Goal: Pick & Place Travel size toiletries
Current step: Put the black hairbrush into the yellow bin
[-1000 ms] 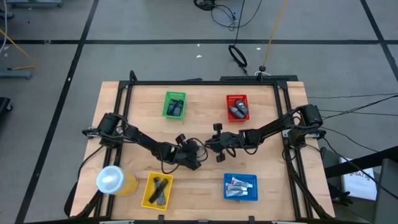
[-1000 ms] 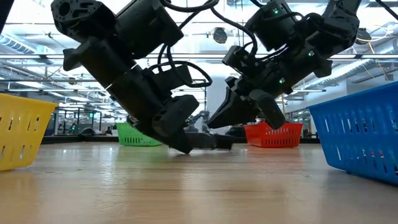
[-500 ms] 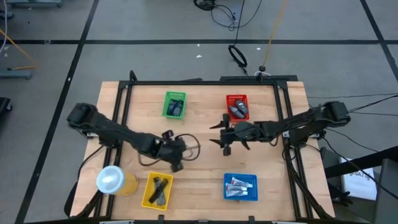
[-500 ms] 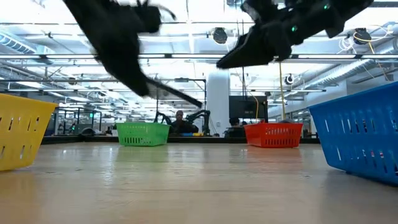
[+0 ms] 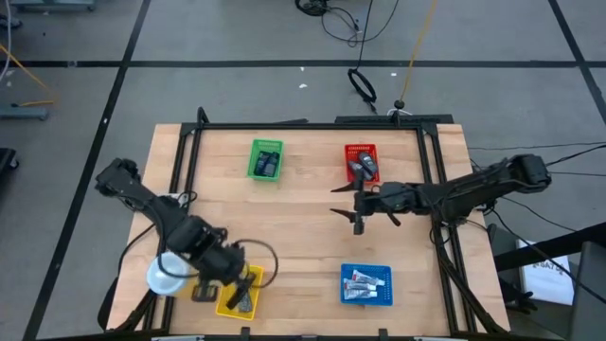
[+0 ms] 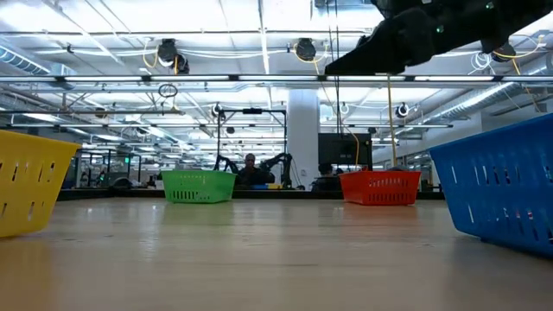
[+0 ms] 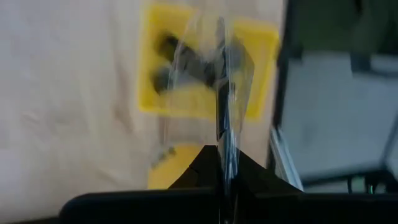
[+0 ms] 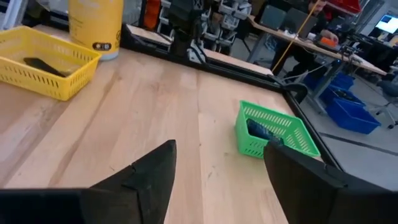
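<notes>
My left gripper is to release the clear-wrapped toiletry on top of the dark oblong pieces (image 5: 236,290) (image 7: 196,68) in the yellow basket.
My left gripper (image 5: 223,280) hangs over the yellow basket (image 5: 248,275) at the table's near left, shut on a thin clear-wrapped toiletry (image 7: 217,74). Dark oblong pieces (image 7: 186,62) lie in that basket. My right gripper (image 5: 357,214) is up in the air near the table's middle, just in front of the red basket (image 5: 361,164). Its fingers stand wide open with nothing between them (image 8: 221,147). White tubes (image 5: 363,282) lie in the blue basket (image 5: 365,296). The low view shows only the right arm (image 6: 415,39), high above the tabletop. My left gripper pinches the clear-wrapped toiletry by one end (image 7: 222,155) between its two shut fingers. It comes from above, pointing down at the yellow basket. The rest of the toiletry sticks out beyond the fingertips, clear of the basket.
A green basket (image 5: 266,159) with dark contents stands at the far left. A yellow cup with a whitish lid (image 5: 170,275) stands right beside the yellow basket, under my left arm. A black frame (image 5: 312,125) runs along the table's far edge and sides. The table's middle is bare wood (image 5: 303,246).
Both grippers have risen from the table's middle, where they stood close together. My right gripper has opened and drawn back toward the right edge. My left gripper has swung toward the near left edge to above the yellow basket, carrying the toiletry.
</notes>
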### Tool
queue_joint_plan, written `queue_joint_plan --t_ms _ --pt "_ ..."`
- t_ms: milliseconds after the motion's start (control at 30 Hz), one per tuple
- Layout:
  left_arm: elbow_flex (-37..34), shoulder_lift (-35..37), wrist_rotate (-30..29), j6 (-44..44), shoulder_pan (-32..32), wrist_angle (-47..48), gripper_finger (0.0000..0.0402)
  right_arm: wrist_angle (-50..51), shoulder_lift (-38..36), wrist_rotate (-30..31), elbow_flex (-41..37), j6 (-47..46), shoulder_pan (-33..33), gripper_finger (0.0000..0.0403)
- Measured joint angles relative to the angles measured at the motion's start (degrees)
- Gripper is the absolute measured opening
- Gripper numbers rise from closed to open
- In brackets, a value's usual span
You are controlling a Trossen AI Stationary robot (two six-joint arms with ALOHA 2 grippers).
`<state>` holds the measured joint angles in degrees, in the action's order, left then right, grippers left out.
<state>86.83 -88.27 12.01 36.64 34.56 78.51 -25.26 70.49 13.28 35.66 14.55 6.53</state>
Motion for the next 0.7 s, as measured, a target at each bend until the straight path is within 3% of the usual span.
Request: queue_joint_plan --t_ms 100,500,700 --pt "-0.04 -2.14 3.1 -5.94 1.01 0.39 0.0003 0.11 -1.07 0.0 -0.86 0.06 0.43 0.0234" --pt "1.95 -20.64 5.18 -45.09 -4.25 8.78 0.0004 -0.83 -3.78 0.07 -1.29 1.33 3.43 0.0232" --pt "4.86 -25.92 5.92 -61.94 -4.12 11.34 0.0011 -1.54 -3.77 0.15 -1.27 1.35 3.34 0.023"
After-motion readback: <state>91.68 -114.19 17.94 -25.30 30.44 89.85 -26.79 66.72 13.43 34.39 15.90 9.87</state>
